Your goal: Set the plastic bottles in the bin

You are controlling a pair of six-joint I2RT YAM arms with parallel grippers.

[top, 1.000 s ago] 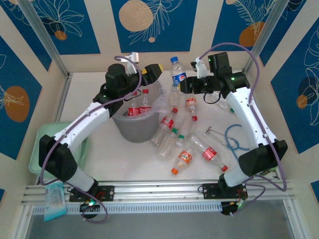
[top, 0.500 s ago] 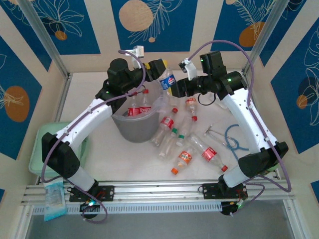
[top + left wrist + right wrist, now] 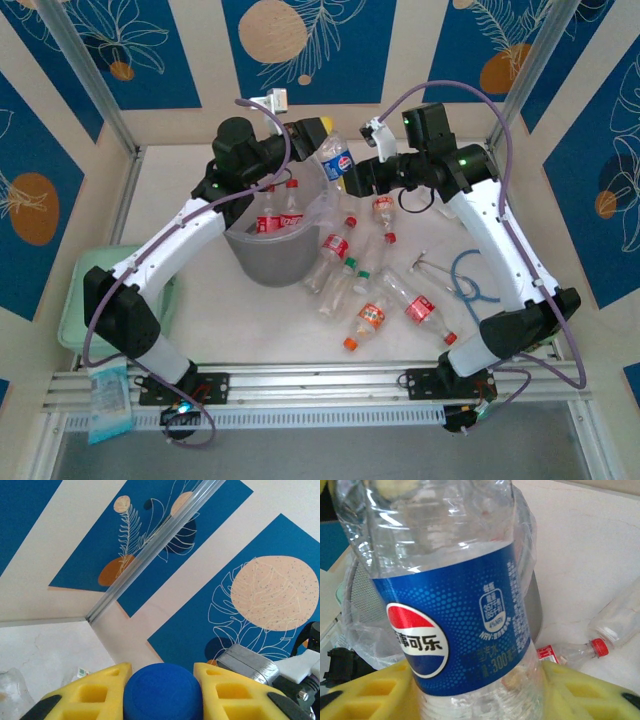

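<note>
Next, my left gripper lets go of the blue-labelled bottle in the grey bin [image 3: 276,214], close beside the red-labelled bottles that are standing there.
A clear bottle with a blue label [image 3: 338,162] [image 3: 455,605] hangs over the far right rim of the grey bin [image 3: 268,258]. My left gripper [image 3: 325,131] [image 3: 163,690] is shut on its blue cap [image 3: 163,695], yellow fingers [image 3: 95,696] on both sides. My right gripper [image 3: 353,176] [image 3: 480,692] is shut on the bottle's lower body. Two red-labelled bottles [image 3: 278,220] stand in the bin. Several bottles [image 3: 335,246] lie on the table to the right of it, one with an orange cap [image 3: 370,319]. A red-capped one [image 3: 580,652] lies beside the bin wall [image 3: 535,605].
A pale green tray [image 3: 84,300] sits at the left edge. A blue cable loop [image 3: 470,280] and a small metal piece [image 3: 420,263] lie right of the bottles. A plastic packet [image 3: 106,400] hangs at the front rail. The bin's clear bag [image 3: 365,625] bulges over its rim.
My right arm has carried the blue-label bottle from the back of the table leftward to the bin's rim. My left gripper has shut on its cap.
</note>
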